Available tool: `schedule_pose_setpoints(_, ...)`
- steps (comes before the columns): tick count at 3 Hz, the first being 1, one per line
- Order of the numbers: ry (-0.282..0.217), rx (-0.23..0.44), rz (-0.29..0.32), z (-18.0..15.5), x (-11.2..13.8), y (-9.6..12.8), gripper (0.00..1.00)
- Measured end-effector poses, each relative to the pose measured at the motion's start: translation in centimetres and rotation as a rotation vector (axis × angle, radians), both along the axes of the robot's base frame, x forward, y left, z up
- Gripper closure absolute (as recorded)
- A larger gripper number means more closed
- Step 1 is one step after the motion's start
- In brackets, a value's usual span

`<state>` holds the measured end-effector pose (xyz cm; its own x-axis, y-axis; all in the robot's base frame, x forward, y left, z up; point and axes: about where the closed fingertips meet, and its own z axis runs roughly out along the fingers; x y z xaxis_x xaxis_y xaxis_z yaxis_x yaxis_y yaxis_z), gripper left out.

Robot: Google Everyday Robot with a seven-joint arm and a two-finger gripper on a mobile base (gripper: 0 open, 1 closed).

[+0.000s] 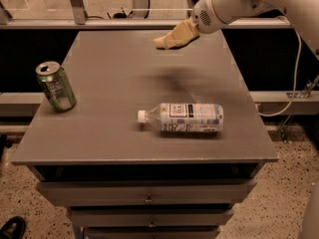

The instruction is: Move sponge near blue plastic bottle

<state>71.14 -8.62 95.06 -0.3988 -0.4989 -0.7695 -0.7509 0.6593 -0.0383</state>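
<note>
The sponge, now held above the table's far middle, will be let go by my gripper on the bare tabletop (193, 80) just behind the blue plastic bottle's label.
My gripper (174, 36) hangs above the far middle of the table, its shadow on the tabletop below it. It is shut on the sponge (160, 43), a small pale yellow pad that sticks out at the gripper's lower left tip, held clear of the surface. The blue plastic bottle (187, 117) lies on its side at the front middle of the table, white cap pointing left, label facing up. The gripper and sponge are well behind the bottle, apart from it.
A green drink can (56, 85) stands tilted at the table's left edge. The grey table (109, 133) has drawers below its front. A rail and posts run behind the far edge. A cable hangs at the right.
</note>
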Motion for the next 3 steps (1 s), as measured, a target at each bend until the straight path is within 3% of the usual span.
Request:
schedule_pose_setpoints(2,0.220,0.001,0.070,-5.4,-5.8,-2.2,1.00)
schedule_pose_setpoints(3,0.281,-0.012,0.096,-6.8,-6.6,-3.3,0.99)
